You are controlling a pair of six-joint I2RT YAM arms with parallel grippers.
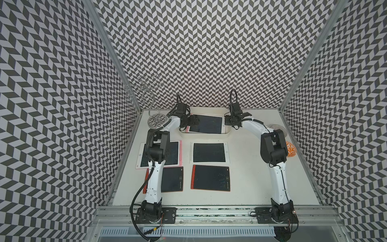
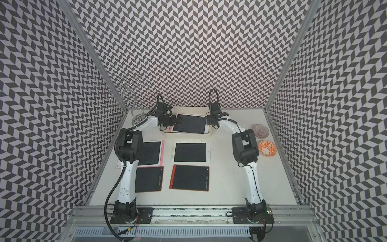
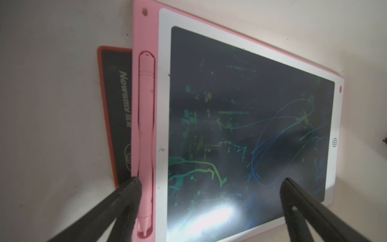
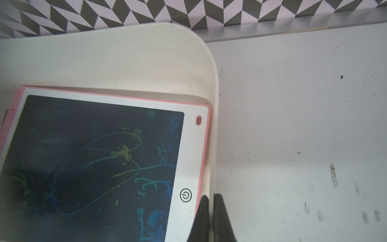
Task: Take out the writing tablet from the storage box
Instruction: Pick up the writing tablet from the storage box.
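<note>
The robot's left gripper needs to close on the pink pen edge (image 1: 188,126) (image 3: 137,193) of the pink-and-white writing tablet in the storage box, toward the tip of the pen.
The storage box (image 1: 205,136), a cream-white tub, stands at the back centre of the table. In it lies a pink-and-white writing tablet (image 1: 207,123) with coloured scribbles on its dark screen (image 3: 251,125). Under its pen edge, part of an orange-framed black tablet (image 3: 117,109) pokes out. My left gripper (image 3: 211,180) is open over the tablet's left end, one finger by the pink pen slot, the other over the screen. My right gripper (image 4: 211,197) is shut on the box's right wall (image 4: 214,125), one finger inside and one outside.
Several more tablets lie flat in front of the box: pink-white (image 1: 173,154), white (image 1: 209,152) and two orange-black (image 1: 210,178). A wire stand (image 1: 156,121) stands back left. A glass bowl (image 2: 259,130) and an orange patterned bowl (image 2: 267,148) sit at the right.
</note>
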